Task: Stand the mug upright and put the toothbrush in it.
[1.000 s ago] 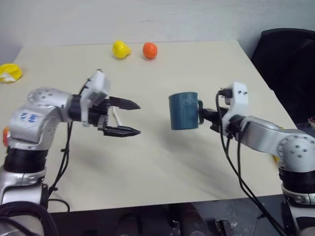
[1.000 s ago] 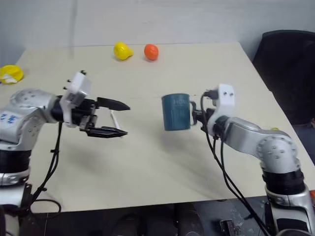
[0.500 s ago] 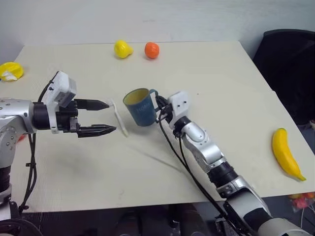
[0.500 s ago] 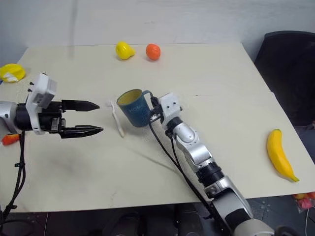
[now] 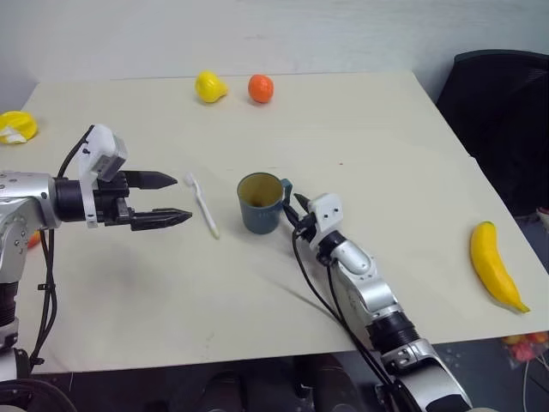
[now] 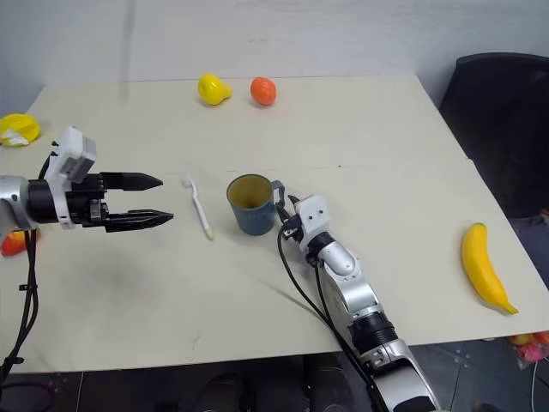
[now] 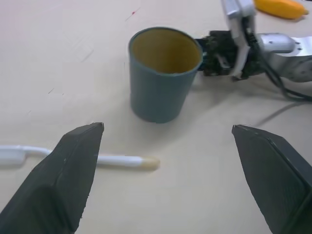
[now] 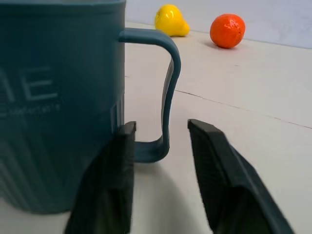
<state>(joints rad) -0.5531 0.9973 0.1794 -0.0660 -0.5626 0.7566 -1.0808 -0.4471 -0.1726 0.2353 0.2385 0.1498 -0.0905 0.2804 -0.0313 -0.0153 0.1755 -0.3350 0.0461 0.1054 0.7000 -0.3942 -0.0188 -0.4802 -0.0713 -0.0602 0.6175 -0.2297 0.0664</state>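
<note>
The white toothbrush is beside the mug. My left gripper will go to the middle of the white toothbrush (image 5: 202, 203) next and close there.
The dark teal mug (image 5: 260, 204) stands upright near the middle of the table, its yellowish inside showing. Its loop handle (image 8: 169, 92) points toward my right gripper (image 8: 162, 126). That gripper is open, its two fingers standing either side of the handle's lower end without pressing it. The white toothbrush (image 5: 203, 204) lies flat on the table just left of the mug. Left of the toothbrush hovers my left gripper (image 5: 181, 198), wide open and holding nothing, pointing toward the mug (image 7: 163, 83) and the toothbrush (image 7: 109, 159).
At the table's far edge lie a yellow fruit (image 5: 210, 86) and an orange (image 5: 261, 87). A banana (image 5: 495, 267) lies near the right edge and a yellow object (image 5: 15, 126) at the left edge. A black chair (image 5: 506, 112) stands to the right.
My right arm has brought the mug down and to the left, set it upright on the table and opened its fingers off the handle. My left gripper has drawn back to the left.
</note>
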